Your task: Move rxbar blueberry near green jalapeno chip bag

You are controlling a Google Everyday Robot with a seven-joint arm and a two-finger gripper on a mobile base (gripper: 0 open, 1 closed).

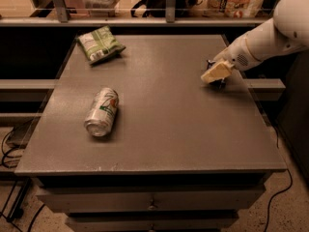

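Note:
Next, I let go of the rxbar blueberry on the grey table [127, 69] between the green jalapeno chip bag and the soda can.
The green jalapeno chip bag [100, 43] lies crinkled, green and white, at the table's far left corner. My gripper [216, 73] is at the table's right edge, far from the bag, on a white arm reaching in from the upper right, with its cream-coloured tip low over the tabletop. The rxbar blueberry does not show clearly. Only small dark bits appear right around the gripper's tip, and the gripper hides whatever lies under it.
A silver-green soda can [102, 111] lies on its side left of the middle of the grey table [164, 129]. A rail with shelves of goods runs behind the table's far edge. Drawers sit below the front edge, and cables lie on the floor.

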